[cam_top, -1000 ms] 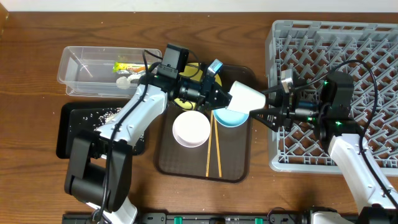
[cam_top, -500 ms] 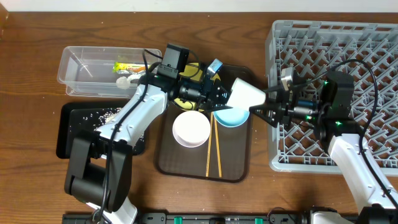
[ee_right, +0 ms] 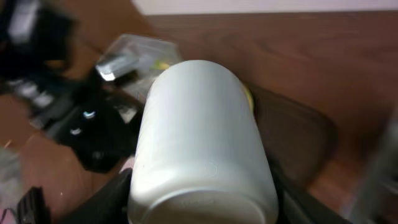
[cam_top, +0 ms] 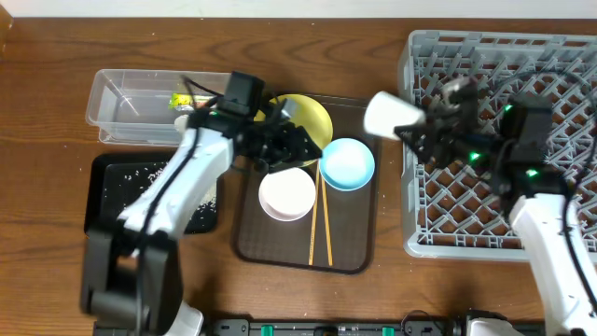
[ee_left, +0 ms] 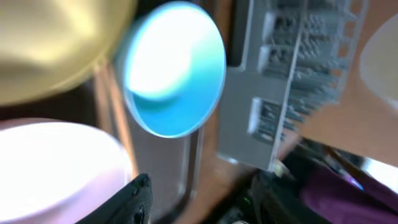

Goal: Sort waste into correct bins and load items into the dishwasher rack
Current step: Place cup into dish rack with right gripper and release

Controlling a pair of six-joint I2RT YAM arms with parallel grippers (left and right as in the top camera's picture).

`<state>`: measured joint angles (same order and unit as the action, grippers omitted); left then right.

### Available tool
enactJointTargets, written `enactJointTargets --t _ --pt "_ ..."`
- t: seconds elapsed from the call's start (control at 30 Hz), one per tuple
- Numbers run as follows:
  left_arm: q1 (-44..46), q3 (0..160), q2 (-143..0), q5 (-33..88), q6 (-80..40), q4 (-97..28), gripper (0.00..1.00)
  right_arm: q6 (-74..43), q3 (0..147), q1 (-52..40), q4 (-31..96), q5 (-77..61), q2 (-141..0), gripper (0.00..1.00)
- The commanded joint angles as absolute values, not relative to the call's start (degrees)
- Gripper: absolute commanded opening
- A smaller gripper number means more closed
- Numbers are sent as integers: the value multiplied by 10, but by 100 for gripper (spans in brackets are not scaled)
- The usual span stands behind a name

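I need to set the small pale cup in the front middle of the grey dishwasher rack (cam_top: 520, 196) with my right gripper.
My right gripper (cam_top: 417, 128) is shut on the small pale cup (cam_top: 392, 112), holding it on its side in the air at the left edge of the grey dishwasher rack (cam_top: 532, 56). In the right wrist view the cup (ee_right: 202, 137) fills the space between both fingers. My left gripper (cam_top: 300, 145) stands open and empty over the brown tray, between the yellow plate (cam_top: 315, 117) and the white bowl (cam_top: 286, 194). The light blue bowl (cam_top: 347, 162) and the chopsticks (cam_top: 318, 224) lie on that tray. In the left wrist view the blue bowl (ee_left: 174, 68) sits ahead of the open fingers.
The brown serving tray (cam_top: 350, 243) lies in the middle. A clear tub (cam_top: 131, 103) at back left holds the green-and-orange wrapper (cam_top: 187, 99). The black tray (cam_top: 103, 205) in front of it carries rice grains (cam_top: 121, 182).
The left gripper has opened, let go of the cup and drawn back to the left. The right gripper has closed on the cup and carried it right and back to the rack's edge.
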<state>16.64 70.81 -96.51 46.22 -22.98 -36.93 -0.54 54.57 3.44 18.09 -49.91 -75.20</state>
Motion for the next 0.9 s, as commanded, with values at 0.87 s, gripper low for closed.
enactJointTargets --t 0.87 --pt "160 715 -851 275 -200 -407 56 -88 764 221 674 60 -808 1"
